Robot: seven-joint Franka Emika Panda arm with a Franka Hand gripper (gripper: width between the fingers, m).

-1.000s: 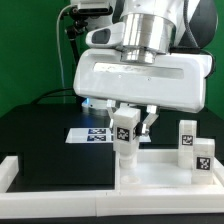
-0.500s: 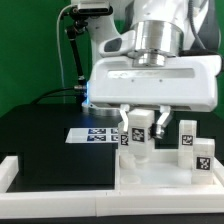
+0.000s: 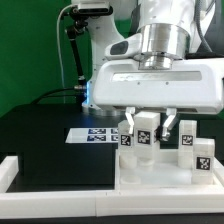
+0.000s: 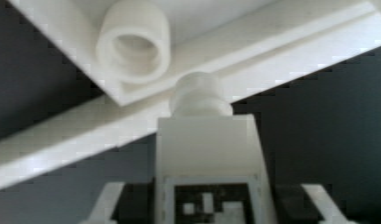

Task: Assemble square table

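The robot's gripper will release the white leg upright in the tabletop's empty near corner hole [image 3: 131, 180] [image 4: 137, 50], by the front border bar. The leg is now just over the tabletop's near edge.
My gripper [image 3: 148, 128] is shut on a short white leg block [image 3: 147, 133] with a black-and-white tag and holds it upright just over the near edge of the square slab [image 3: 150, 182]. In the wrist view the leg [image 4: 205, 140] fills the middle between my fingers [image 4: 112, 205], and its rounded tip lies close beside a round corner hole [image 4: 137, 45] of the slab. A second tagged leg [image 3: 127, 141] stands right beside it on the exterior view's left. Two more legs [image 3: 187, 137] [image 3: 203, 156] stand on the exterior view's right.
The marker board [image 3: 92, 135] lies on the black table behind the slab. A long white border bar [image 3: 55, 177] runs along the front at the exterior view's left. The green wall and the robot base stand behind.
My gripper has carried the leg toward the exterior view's right, from beside the marker board to over the slab's near edge. The leg standing on the left has come into sight.
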